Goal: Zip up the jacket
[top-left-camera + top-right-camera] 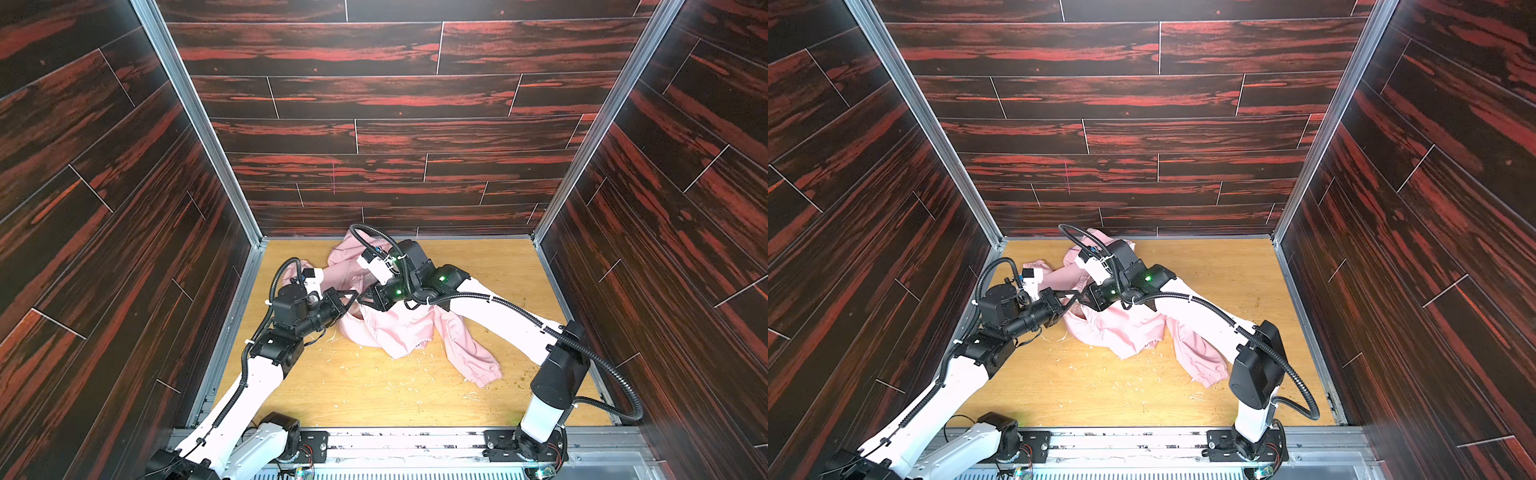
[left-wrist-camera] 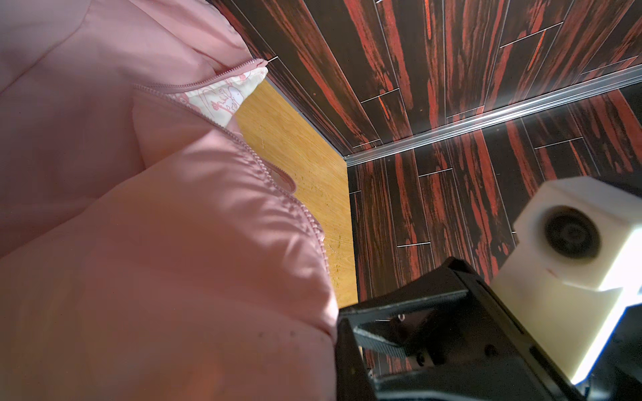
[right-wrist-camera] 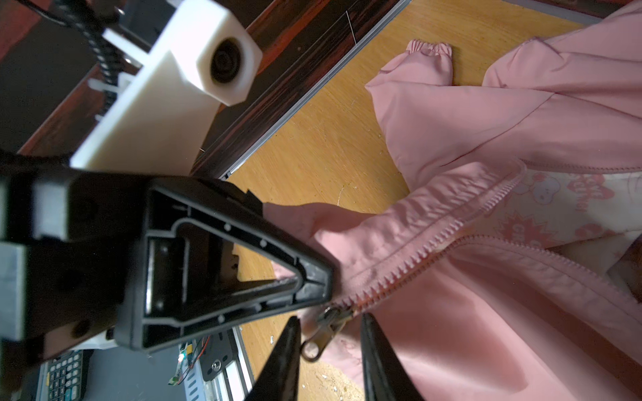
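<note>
The left gripper holds the jacket tight against the slider, so the right gripper needs to pinch the pull (image 3: 314,348) while the left gripper takes hold of the hem again lower down before zipping.
The light pink jacket (image 1: 395,328) (image 1: 1125,328) lies crumpled at the middle back of the wooden floor, between both arms. Its zipper teeth (image 3: 417,264) are joined only near the hem; above that they part over the pale printed lining (image 3: 556,208). My left gripper (image 1: 353,294) (image 1: 1074,296) is shut on the jacket hem beside the zipper's foot (image 3: 305,284). Pink fabric (image 2: 139,243) hides its jaws in the left wrist view. My right gripper (image 3: 331,350) (image 1: 365,297) stands open, its fingers either side of the dark metal zipper slider and pull (image 3: 326,330).
One sleeve with an elastic cuff (image 1: 486,374) trails toward the right arm, another cuff (image 3: 430,48) lies by the left wall. Dark wood-pattern walls (image 1: 374,124) enclose the floor (image 1: 374,386), which carries scattered crumbs. A metal rail (image 1: 415,440) runs along the front.
</note>
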